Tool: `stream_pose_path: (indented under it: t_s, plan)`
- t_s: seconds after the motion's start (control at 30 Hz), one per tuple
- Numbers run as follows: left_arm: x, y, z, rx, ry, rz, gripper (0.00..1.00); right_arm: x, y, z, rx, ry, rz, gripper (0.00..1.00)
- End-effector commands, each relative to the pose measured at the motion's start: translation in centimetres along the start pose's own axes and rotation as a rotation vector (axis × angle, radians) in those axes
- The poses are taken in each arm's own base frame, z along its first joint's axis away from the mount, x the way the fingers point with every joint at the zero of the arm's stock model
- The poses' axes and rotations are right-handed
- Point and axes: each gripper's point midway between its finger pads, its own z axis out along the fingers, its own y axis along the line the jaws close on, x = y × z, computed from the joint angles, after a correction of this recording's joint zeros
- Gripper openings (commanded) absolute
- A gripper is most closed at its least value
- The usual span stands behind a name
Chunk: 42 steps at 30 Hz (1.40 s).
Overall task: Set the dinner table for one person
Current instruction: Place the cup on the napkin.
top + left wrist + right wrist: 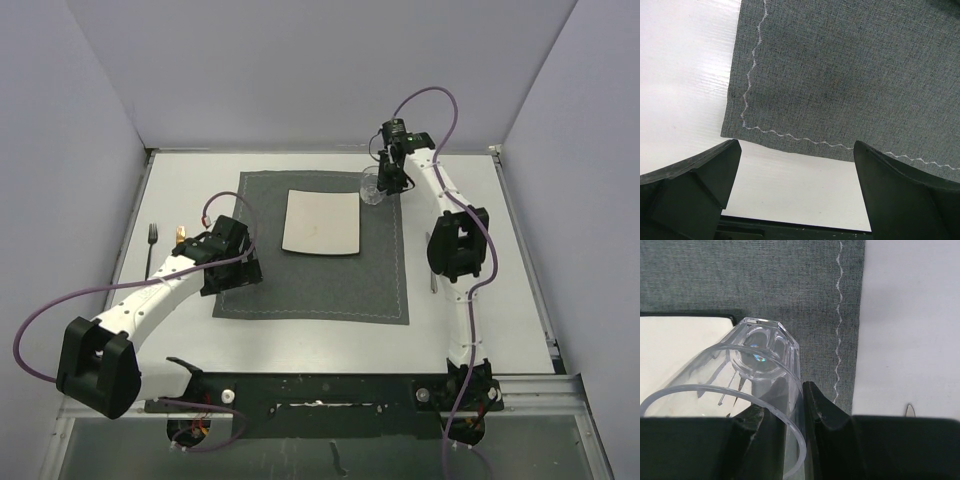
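Note:
My right gripper needs to let go of the clear glass on the placemat (378, 202) (789, 323) between the plate's far corner and the stitched edge.
The dinner table (480, 200) is a wide white top carrying a dark grey stitched placemat (310, 285) with a square white plate (320, 222) on it. At the mat's far right corner a clear glass (372, 187) is upright, with my right gripper (385, 183) shut on its wall. In the right wrist view one finger sits inside the glass (760, 365) and one outside, my right gripper (801, 405) pinching the rim side, next to the plate (680, 345). My left gripper (235, 275) hangs open over the mat's left side. The left wrist view shows that gripper (797, 170) holding nothing, above the placemat (850, 75) corner.
A fork (152, 248) lies on the table left of the mat. Beside it a wooden-handled item (180, 236) is partly hidden by the left arm. Another utensil (432, 272) lies right of the mat under the right arm. Walls close in three sides.

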Motion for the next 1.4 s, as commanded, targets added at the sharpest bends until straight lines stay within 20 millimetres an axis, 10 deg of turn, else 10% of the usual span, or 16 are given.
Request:
stream_pose_path:
  t_s: [0.0, 1.37]
  plan:
    - [-1.5, -0.7, -0.1, 0.022, -0.053, -0.014, 0.98, -2.5, -0.2, -0.6, 0.012, -0.087, 0.038, 0.00]
    - [-1.1, -0.4, 0.9, -0.006, -0.037, -0.014, 0.98, -0.5, -2.6, 4.1, 0.030, -0.001, 0.088, 0.00]
